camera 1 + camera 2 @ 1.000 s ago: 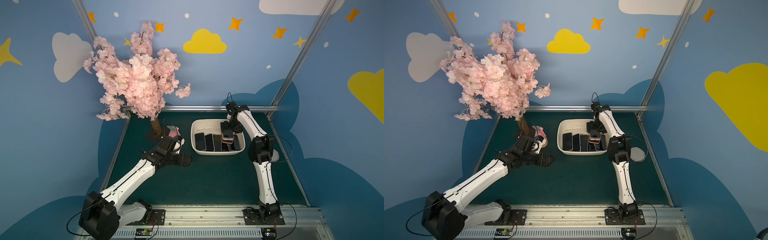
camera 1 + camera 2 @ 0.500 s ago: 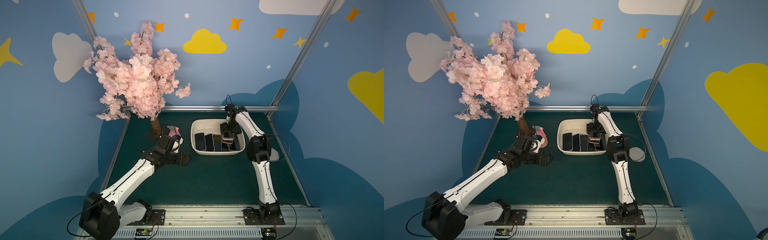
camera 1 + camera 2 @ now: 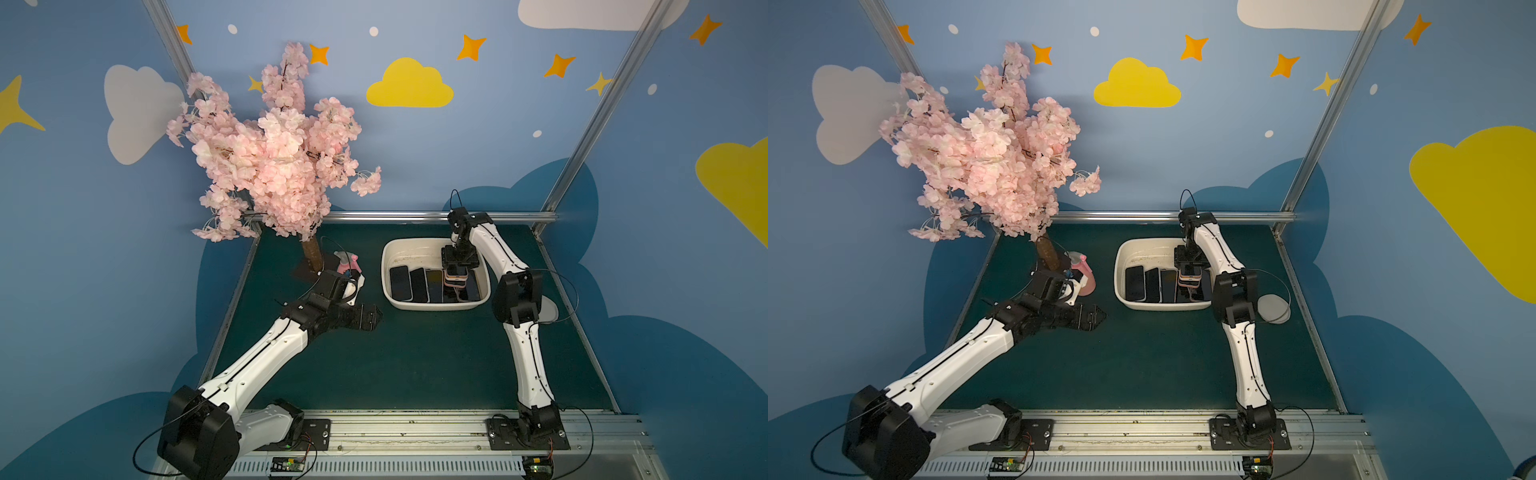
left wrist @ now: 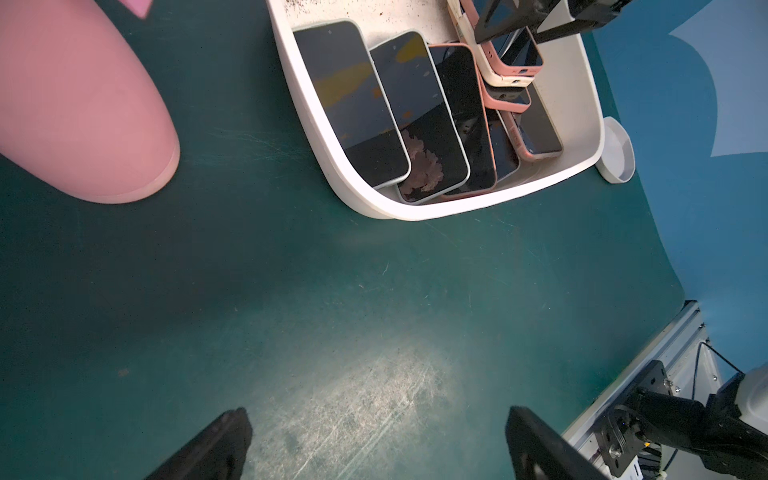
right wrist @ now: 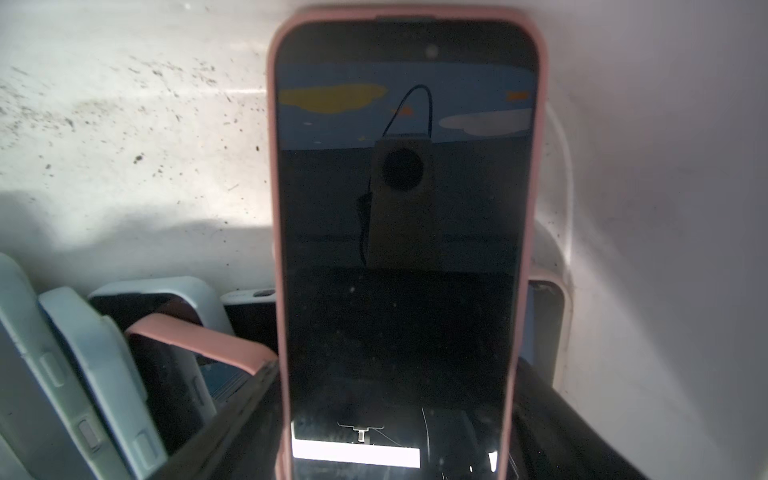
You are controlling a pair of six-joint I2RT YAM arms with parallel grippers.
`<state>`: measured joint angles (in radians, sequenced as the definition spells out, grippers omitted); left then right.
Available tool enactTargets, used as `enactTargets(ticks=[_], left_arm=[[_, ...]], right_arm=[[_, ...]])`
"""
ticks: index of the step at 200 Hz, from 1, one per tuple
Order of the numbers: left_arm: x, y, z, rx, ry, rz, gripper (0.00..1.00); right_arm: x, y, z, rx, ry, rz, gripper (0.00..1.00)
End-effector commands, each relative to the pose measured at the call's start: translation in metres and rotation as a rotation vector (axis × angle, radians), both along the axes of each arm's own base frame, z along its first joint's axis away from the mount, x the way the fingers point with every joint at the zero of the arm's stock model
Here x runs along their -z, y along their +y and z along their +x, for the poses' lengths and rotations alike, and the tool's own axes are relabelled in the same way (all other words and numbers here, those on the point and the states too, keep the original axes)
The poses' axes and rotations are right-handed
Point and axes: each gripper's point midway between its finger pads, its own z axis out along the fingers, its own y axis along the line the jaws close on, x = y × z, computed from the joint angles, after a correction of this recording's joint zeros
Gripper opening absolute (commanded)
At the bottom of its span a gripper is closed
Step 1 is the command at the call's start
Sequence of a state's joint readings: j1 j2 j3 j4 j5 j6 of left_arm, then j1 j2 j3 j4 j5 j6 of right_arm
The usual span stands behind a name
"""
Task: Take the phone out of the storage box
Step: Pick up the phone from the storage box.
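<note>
Next, my left gripper grabs the top pink-cased phone by its long edge (image 3: 445, 269) (image 4: 471, 13) facing my left gripper, because my right gripper brings the phone over.
The cream-white storage box (image 3: 386, 266) (image 3: 1119, 270) (image 4: 316, 124) sits on the green mat at the back right. Several phones lie in a row inside it, with more stacked at its right end. My right gripper (image 3: 457, 270) (image 3: 1190, 270) (image 5: 395, 370) reaches down into that end. Its fingers press both long edges of the top phone (image 5: 403, 249) (image 4: 519, 54) (image 3: 457, 273), which has a pink case and a dark screen. My left gripper (image 3: 372, 318) (image 3: 1098, 318) (image 4: 376, 419) hangs open over bare mat, left of the box, holding nothing.
A pink spray bottle (image 3: 347, 262) (image 3: 1084, 274) (image 4: 75, 104) stands behind my left wrist, beside the trunk of a pink blossom tree (image 3: 270, 153). A white round disc (image 3: 1273, 307) (image 4: 617, 149) lies right of the box. Metal rails edge the mat.
My right gripper's jaws have narrowed onto the pink-cased phone at the box's right end. The left arm has hardly moved.
</note>
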<state>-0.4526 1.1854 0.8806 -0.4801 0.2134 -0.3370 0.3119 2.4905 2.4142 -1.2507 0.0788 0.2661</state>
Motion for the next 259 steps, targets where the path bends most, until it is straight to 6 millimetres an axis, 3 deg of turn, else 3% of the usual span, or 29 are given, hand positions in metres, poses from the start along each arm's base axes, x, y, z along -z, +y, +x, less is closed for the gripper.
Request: enactTargets(ticks=[1, 53, 115, 209, 259], left_arm=[[-0.006, -0.004, -0.004, 0.012, 0.001, -0.042, 1.0], [-0.012, -0.007, -0.002, -0.003, 0.001, -0.082, 1.0], [-0.021, -0.011, -0.002, -0.018, -0.006, -0.135, 1.0], [-0.032, -0.022, 0.003, -0.005, -0.009, -0.197, 1.0], [-0.036, -0.034, 0.008, 0.017, 0.015, -0.25, 1.0]], right_arm=[[-0.038, -0.01, 0.003, 0.028, -0.075, -0.014, 0.74], [-0.075, -0.002, -0.003, 0.019, -0.124, 0.059, 0.74], [-0.098, 0.011, -0.022, 0.023, -0.098, 0.198, 0.72], [-0.129, 0.028, -0.095, -0.012, -0.022, 0.281, 0.7], [-0.139, 0.049, -0.138, -0.069, 0.0, 0.285, 0.69]])
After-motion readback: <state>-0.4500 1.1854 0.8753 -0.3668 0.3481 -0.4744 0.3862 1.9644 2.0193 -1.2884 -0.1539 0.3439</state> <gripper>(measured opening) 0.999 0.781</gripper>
